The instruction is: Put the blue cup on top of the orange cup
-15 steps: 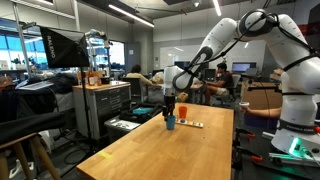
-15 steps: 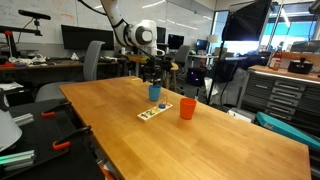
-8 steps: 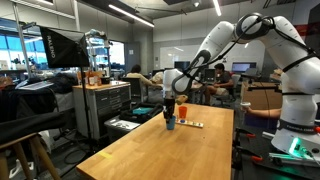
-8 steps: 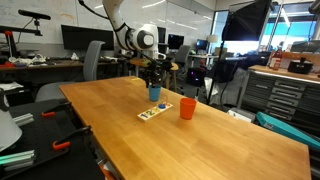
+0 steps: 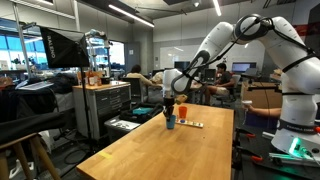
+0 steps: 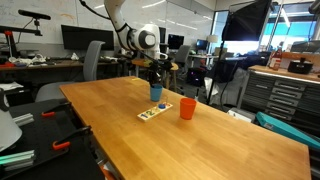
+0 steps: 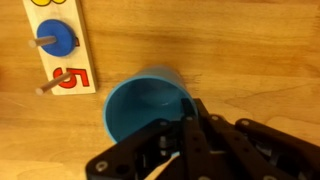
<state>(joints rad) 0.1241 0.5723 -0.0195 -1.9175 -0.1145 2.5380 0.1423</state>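
My gripper should release the blue cup in the opening of the orange cup (image 5: pixel 183 107), at a spot that is just beyond the white strip. The blue cup still stands upright on the table.
The blue cup (image 6: pixel 156 94) stands upright on the wooden table (image 6: pixel 200 145), also seen in an exterior view (image 5: pixel 170 124). My gripper (image 6: pixel 155 82) comes down on it from above. In the wrist view the blue cup (image 7: pixel 148 105) shows its open mouth, and my gripper (image 7: pixel 190 120) is shut on its near wall, one finger inside the rim and one outside. The orange cup (image 6: pixel 187 108) stands upright a short way from the blue cup, beyond the strip, and shows as a red spot (image 5: pixel 181 110) behind the arm.
A flat white strip (image 6: pixel 154 111) with coloured marks lies on the table between the two cups; in the wrist view the strip (image 7: pixel 58 50) shows number marks and a blue disc. Chairs, cabinets and monitors stand around the table.
The gripper's fingers have closed onto the blue cup's rim. The arm has hardly moved, and both cups stand where they were.
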